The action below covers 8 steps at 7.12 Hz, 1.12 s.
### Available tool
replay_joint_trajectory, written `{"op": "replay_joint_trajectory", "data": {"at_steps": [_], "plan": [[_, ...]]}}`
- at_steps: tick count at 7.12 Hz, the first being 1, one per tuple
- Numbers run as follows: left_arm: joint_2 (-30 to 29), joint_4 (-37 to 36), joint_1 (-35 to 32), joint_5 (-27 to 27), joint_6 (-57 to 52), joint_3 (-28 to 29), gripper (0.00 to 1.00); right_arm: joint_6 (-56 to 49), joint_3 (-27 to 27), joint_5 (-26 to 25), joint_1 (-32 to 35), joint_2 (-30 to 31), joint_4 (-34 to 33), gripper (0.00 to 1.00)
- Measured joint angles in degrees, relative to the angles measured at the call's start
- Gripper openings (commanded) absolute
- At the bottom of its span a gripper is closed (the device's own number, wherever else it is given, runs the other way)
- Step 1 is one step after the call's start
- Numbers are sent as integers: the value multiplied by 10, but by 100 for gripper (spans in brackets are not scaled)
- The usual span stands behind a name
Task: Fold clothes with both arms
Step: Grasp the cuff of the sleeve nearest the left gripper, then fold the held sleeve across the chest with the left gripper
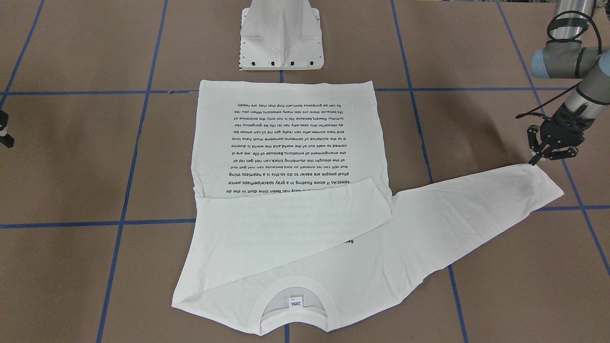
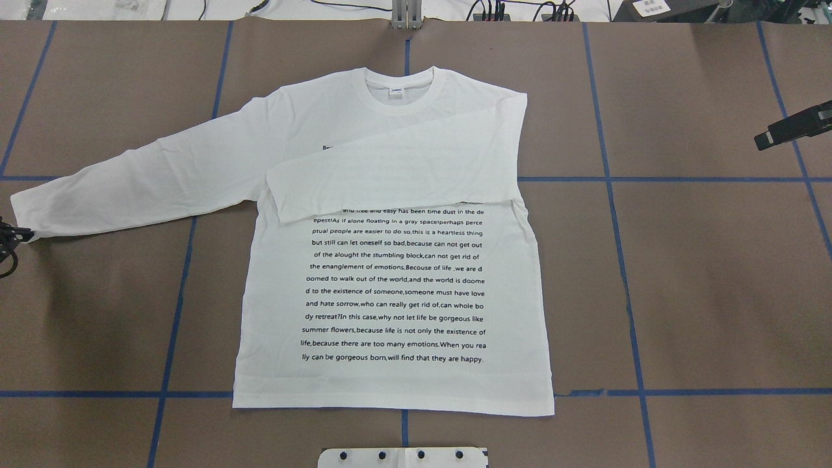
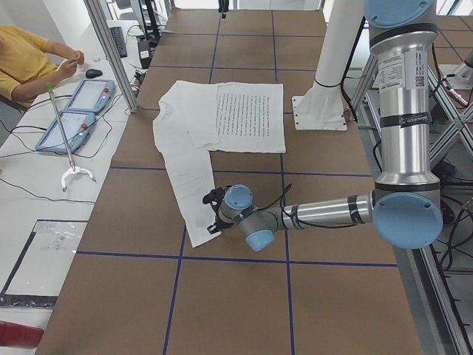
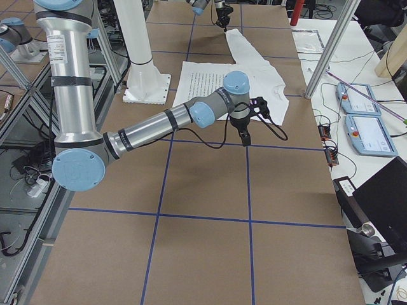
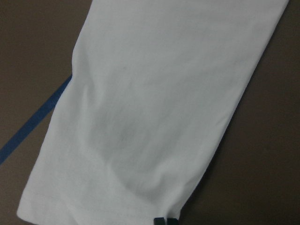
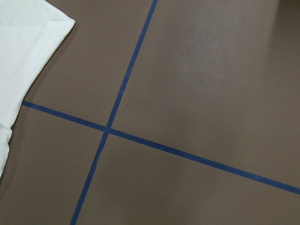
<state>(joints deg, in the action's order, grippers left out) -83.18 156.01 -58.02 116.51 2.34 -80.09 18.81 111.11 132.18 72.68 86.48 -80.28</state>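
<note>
I will use my left gripper to release the cuff corner on the folded sleeve's edge (image 1: 295, 208) next to the black text, past the middle of the chest toward my right.
The white long-sleeved T-shirt (image 2: 390, 292) lies flat on the table with its black text up and its collar (image 2: 400, 91) away from the robot. One sleeve (image 2: 390, 175) is folded across the chest. The other sleeve (image 2: 130, 175) stretches out flat toward my left. My left gripper (image 1: 536, 161) is low at that sleeve's cuff corner (image 5: 140, 206), its fingertips together on the cuff edge; it also shows in the overhead view (image 2: 23, 234). My right gripper (image 2: 793, 127) is off the shirt to the right, wide open and empty.
The white metal pedestal (image 1: 281, 33) stands just behind the shirt's hem. Blue tape lines (image 6: 108, 129) cross the brown table. An operator sits at a side desk with tablets (image 3: 77, 111) beyond the table's far edge.
</note>
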Motion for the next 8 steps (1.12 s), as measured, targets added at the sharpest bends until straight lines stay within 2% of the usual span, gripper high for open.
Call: {"op": "replay_joint_trajectory", "data": {"at_steps": [3,4,6,8], "plan": [[-49,17,-9,-20,14,-40,0,0,1,0,0,0,0,100],[-70,16,-15,-17,50,-56,0,0,1,0,0,0,0,100],[-132,10,-16,2,202,-75,0,0,1,0,0,0,0,100],[-234,-26,-1,7,368,-73,0,0,0,0,0,0,0,100]]}}
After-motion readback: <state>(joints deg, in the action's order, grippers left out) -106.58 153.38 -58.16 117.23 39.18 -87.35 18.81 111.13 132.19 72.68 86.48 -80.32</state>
